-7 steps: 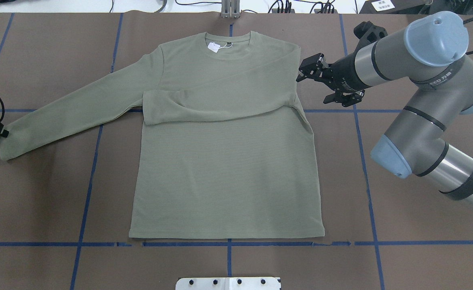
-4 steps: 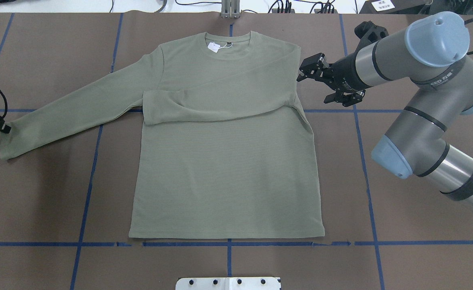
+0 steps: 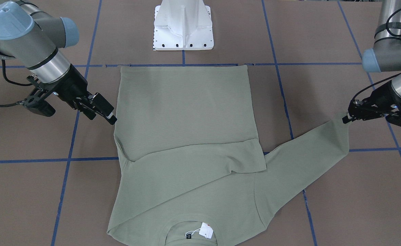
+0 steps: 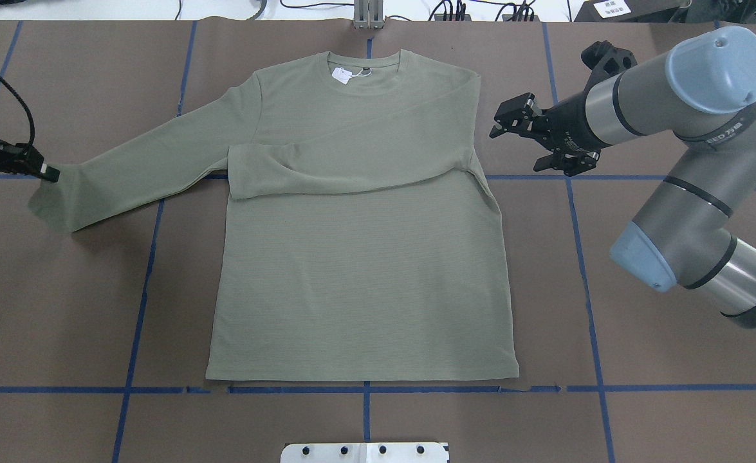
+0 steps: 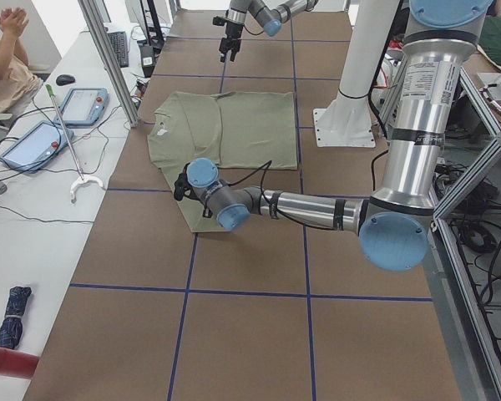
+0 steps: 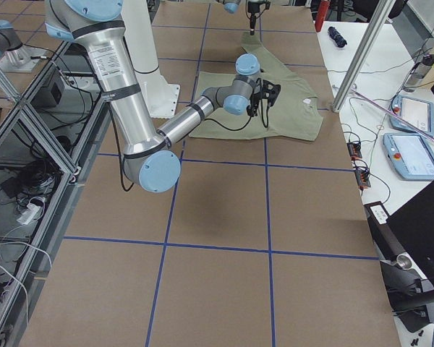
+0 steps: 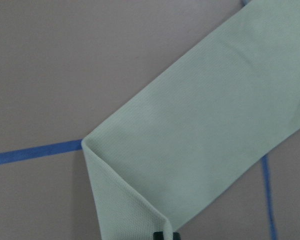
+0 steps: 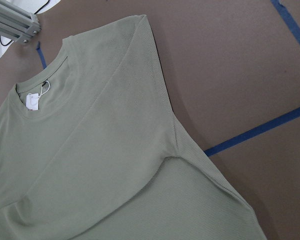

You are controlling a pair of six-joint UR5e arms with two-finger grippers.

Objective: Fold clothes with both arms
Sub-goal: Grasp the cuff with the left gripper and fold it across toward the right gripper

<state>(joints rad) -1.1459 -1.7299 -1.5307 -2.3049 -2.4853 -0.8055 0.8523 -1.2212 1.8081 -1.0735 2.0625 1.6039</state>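
Observation:
Next, the left gripper releases the outstretched sleeve's cuff on the shirt (image 3: 133, 152) next to the armpit crease of the folded sleeve. That cuff now has the sleeve end doubled below it.
The sage-green shirt (image 4: 365, 276) lies flat on the brown table, neck with white tag (image 4: 341, 75) at the far side. One sleeve is folded across the chest (image 4: 352, 167). The other sleeve (image 4: 139, 173) stretches out to the left. My left gripper (image 4: 46, 172) is shut on this sleeve's cuff, and the sleeve end is doubled over below it, as the left wrist view shows (image 7: 205, 125). It also shows in the front-facing view (image 3: 345, 119). My right gripper (image 4: 519, 135) is open and empty, just off the shirt's right shoulder (image 3: 101, 109).
The white pedestal base (image 3: 183, 27) stands at the robot's side of the table, near the shirt's hem. Blue tape lines (image 4: 583, 257) cross the brown table. A metal bracket (image 4: 368, 16) sits at the far edge. Tablets (image 5: 83, 104) lie on a side table.
My left gripper has moved up and to the right with the cuff, folding the sleeve end inward. My right gripper has drawn slightly right, away from the shirt's shoulder.

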